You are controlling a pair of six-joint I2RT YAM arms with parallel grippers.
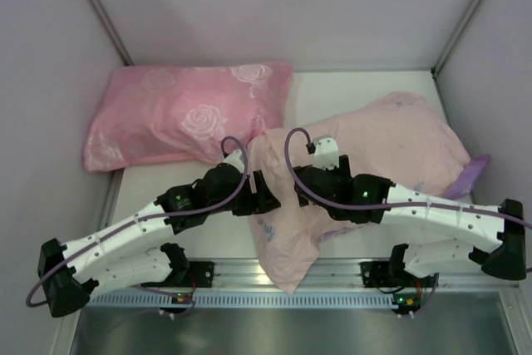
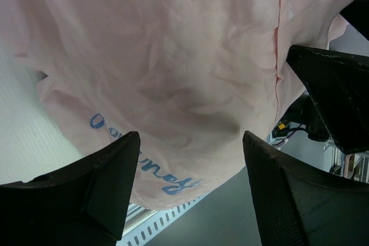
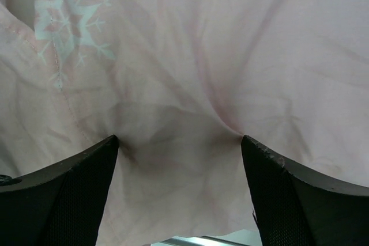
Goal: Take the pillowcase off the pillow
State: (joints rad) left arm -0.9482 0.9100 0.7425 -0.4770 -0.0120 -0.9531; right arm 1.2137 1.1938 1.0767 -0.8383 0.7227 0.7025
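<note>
I need to next close my left gripper on the fabric (image 1: pixel 268 165) of the pillowcase next to the rose-patterned pillow's near corner, past the blue lettering.
The pillowcase (image 1: pixel 391 143) lies across the table's right half with its pale pink printed outer side out. A purple bit of it (image 1: pixel 470 174) shows at the far right, and a flap (image 1: pixel 287 255) hangs over the front rail. The white pillow does not show; the case bulges as if over it. My left gripper (image 1: pixel 268 192) is open at the case's left edge, the fabric with blue lettering (image 2: pixel 173 84) just beyond its fingers. My right gripper (image 1: pixel 298 179) is open and presses its fingertips into the pink fabric (image 3: pixel 184 73), which spans the gap between them.
A pink rose-patterned pillow (image 1: pixel 187 114) lies at the back left against the wall. Walls close off the left, back and right. The metal front rail (image 1: pixel 241 270) runs along the near edge. Part of the right arm (image 2: pixel 334 96) shows in the left wrist view.
</note>
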